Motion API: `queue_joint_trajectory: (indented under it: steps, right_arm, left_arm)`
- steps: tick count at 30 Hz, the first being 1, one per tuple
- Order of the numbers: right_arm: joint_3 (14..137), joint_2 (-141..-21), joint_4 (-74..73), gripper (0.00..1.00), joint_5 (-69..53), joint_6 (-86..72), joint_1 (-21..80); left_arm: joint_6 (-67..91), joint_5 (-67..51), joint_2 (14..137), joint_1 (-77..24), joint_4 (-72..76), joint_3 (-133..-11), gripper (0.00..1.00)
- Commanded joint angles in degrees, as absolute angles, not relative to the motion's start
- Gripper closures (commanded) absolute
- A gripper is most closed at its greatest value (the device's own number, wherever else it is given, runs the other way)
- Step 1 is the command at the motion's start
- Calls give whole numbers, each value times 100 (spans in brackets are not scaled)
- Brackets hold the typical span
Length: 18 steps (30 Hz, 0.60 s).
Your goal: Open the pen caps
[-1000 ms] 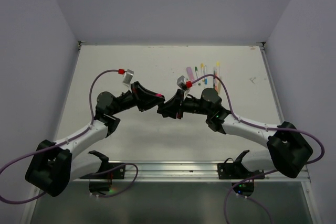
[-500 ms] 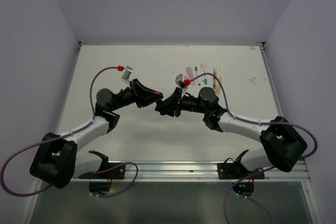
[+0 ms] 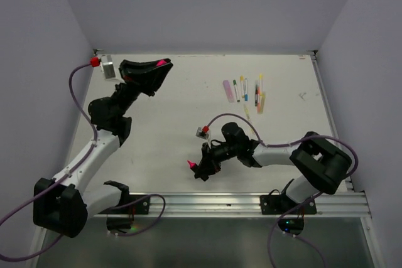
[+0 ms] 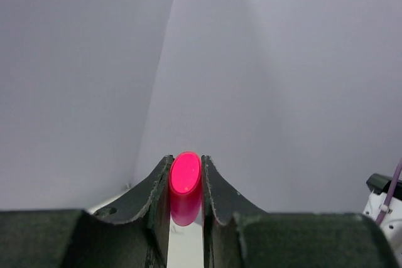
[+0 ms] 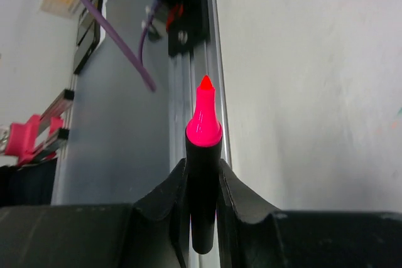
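Note:
My left gripper needs to put the pink pen cap down on the bare white table (image 3: 161, 121) between both grippers.
My left gripper (image 3: 161, 66) is raised at the far left of the table and is shut on a short pink pen cap (image 4: 184, 186), which shows as a pink dot (image 3: 161, 63) in the top view. My right gripper (image 3: 198, 169) is low near the table's front edge, shut on the black-and-pink pen (image 5: 203, 174); its bare pink tip (image 3: 191, 164) points out past the fingers. The two are far apart. The other pens (image 3: 247, 89), lilac, yellow, white and orange, lie in a row toward the back, just right of the middle of the table.
A metal rail (image 3: 251, 202) runs along the table's front edge, just in front of my right gripper; it also shows in the right wrist view (image 5: 195, 73). White walls enclose the table on the left, back and right.
The grippers were together at the table's middle on one pen. Now they have pulled apart: the left swung up to the far left with the cap, the right dropped to the front with the pen.

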<state>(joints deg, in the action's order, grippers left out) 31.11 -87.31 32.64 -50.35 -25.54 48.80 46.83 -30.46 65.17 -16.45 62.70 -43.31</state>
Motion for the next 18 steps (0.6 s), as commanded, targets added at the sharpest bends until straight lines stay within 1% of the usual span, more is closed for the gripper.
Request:
queue_joint_trajectory:
  steps: [1, 4, 6, 8, 9, 10, 12, 13, 14, 18]
  right_arm:
    - [3155, -8605, 2681, 100, -5775, -2523, 4852]
    - [3304, -8473, 2417, 100, -5573, -2443, 4843]
    - [3549, -8298, 1901, 100, -5169, -2242, 4773]
    - [3717, -8122, 1340, 100, -4827, -2066, 4685]
    - [3883, -8060, 1136, 100, -4277, -2013, 4650]
    - [3972, -8016, 925, 100, -3993, -1960, 4623]
    - [4270, -7954, 336, 100, -2994, -1951, 4623]
    - [4367, -7972, 177, 100, -2780, -1969, 4623]
    - [4560, -7998, -120, 100, -2569, -2082, 4623]
    - [4912, -8418, -535, 100, -1628, -2442, 4632]
  left_arm:
    - [4166, -2487, 6302, -1661, 6654, -4553, 100]
    - [4096, -2505, 6363, -1652, 6225, -4562, 100]
    - [4113, -2470, 6355, -1652, 5908, -4413, 100]
    - [3956, -2242, 6223, -1644, 4891, -4307, 100]
    - [3877, -2102, 6153, -1635, 4434, -4307, 100]
    - [3789, -1866, 6048, -1643, 3551, -4298, 100]
    - [3595, -1531, 5977, -1635, 2528, -4429, 98]
    - [3525, -1207, 5994, -1635, 1583, -4569, 98]
    - [3403, -1030, 6020, -1635, 1121, -4657, 98]
    - [3147, -230, 6433, -1643, -830, -5071, 97]
